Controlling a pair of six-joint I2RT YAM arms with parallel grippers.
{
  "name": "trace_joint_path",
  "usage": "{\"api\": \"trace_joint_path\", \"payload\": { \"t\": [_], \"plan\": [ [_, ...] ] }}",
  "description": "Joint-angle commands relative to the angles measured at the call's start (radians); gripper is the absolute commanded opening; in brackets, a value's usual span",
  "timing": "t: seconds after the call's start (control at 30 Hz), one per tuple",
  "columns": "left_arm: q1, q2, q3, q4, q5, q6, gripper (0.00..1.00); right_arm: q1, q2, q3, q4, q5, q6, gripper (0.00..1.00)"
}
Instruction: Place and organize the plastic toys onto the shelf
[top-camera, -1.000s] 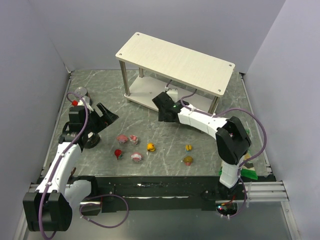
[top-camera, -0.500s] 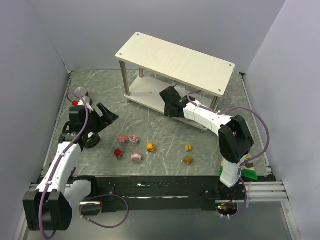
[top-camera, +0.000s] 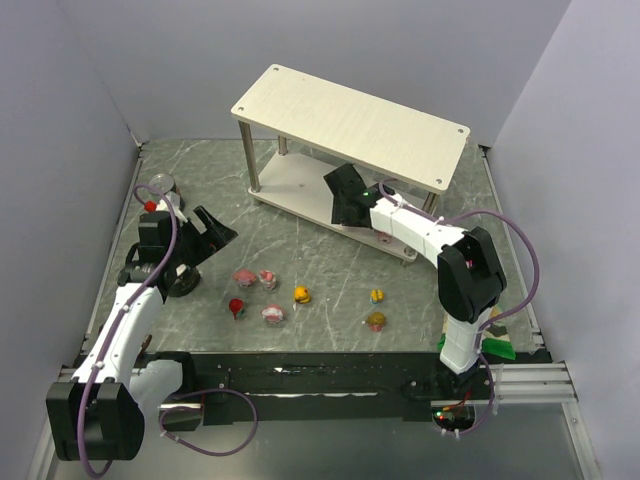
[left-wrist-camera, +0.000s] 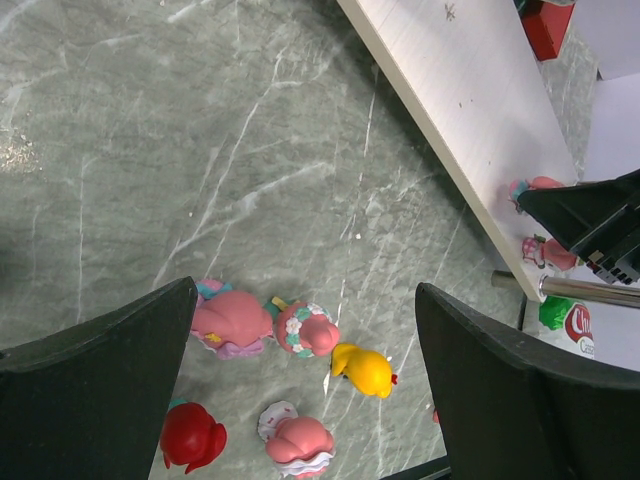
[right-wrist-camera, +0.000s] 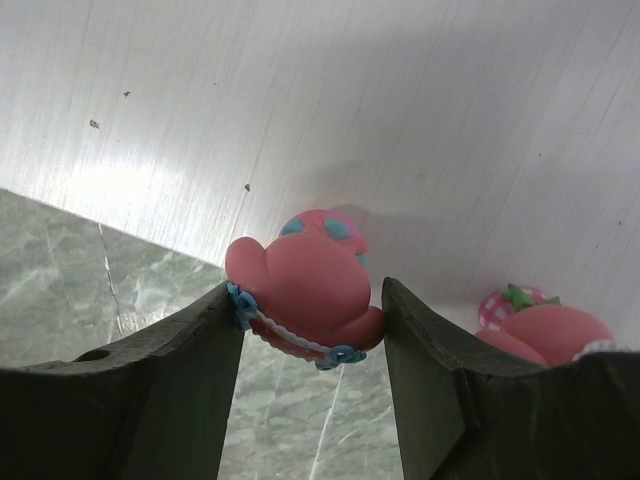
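Next, I set the pink toy with blue bows down with my right gripper on the lower board's front edge (top-camera: 352, 222) (right-wrist-camera: 350, 257), next to the green-leafed toy.
The shelf (top-camera: 350, 120) stands at the back of the table. My right gripper (top-camera: 345, 197) reaches to the front edge of its lower board (right-wrist-camera: 350, 100) and is shut on a pink toy with blue bows (right-wrist-camera: 305, 285). Another pink toy with a green leaf (right-wrist-camera: 545, 325) sits on that board just to the right. My left gripper (top-camera: 215, 232) hangs open above the table's left side with nothing in it. Below it lie two pink toys (left-wrist-camera: 232, 320) (left-wrist-camera: 305, 330), a yellow one (left-wrist-camera: 362, 370), a red one (left-wrist-camera: 192, 437) and a pink one (left-wrist-camera: 298, 440). Two more toys (top-camera: 376, 295) (top-camera: 375, 321) lie further right.
A metal can (top-camera: 160, 188) stands at the left wall behind my left arm. A green bag (top-camera: 497, 346) lies by the right arm's base. Grey walls close the table on three sides. The shelf's silver posts (top-camera: 256, 165) stand at its corners.
My right gripper has carried the pink toy a little back and to the right, at the lower board's front edge. The left arm has not moved.
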Motion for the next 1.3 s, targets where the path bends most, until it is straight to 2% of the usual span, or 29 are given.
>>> {"api": "trace_joint_path", "payload": {
  "t": [0.0,0.7,0.97,1.17,1.27],
  "plan": [
    [-0.002,0.004,0.002,0.039,-0.006,0.008,0.96,-0.015,0.004,0.052,0.006,0.011,-0.027,0.26],
    [-0.001,0.013,0.005,0.036,-0.007,0.015,0.96,-0.024,0.048,0.028,0.020,0.003,-0.031,0.27],
    [-0.001,0.011,0.008,0.036,-0.014,0.018,0.96,-0.024,0.051,0.023,0.021,0.006,-0.032,0.43],
    [-0.001,0.011,0.008,0.035,-0.012,0.018,0.96,-0.026,0.051,0.026,0.021,0.008,-0.037,0.49],
    [-0.001,0.011,0.006,0.036,-0.012,0.016,0.96,-0.024,0.047,0.024,0.021,0.012,-0.038,0.49]
  ]
}}
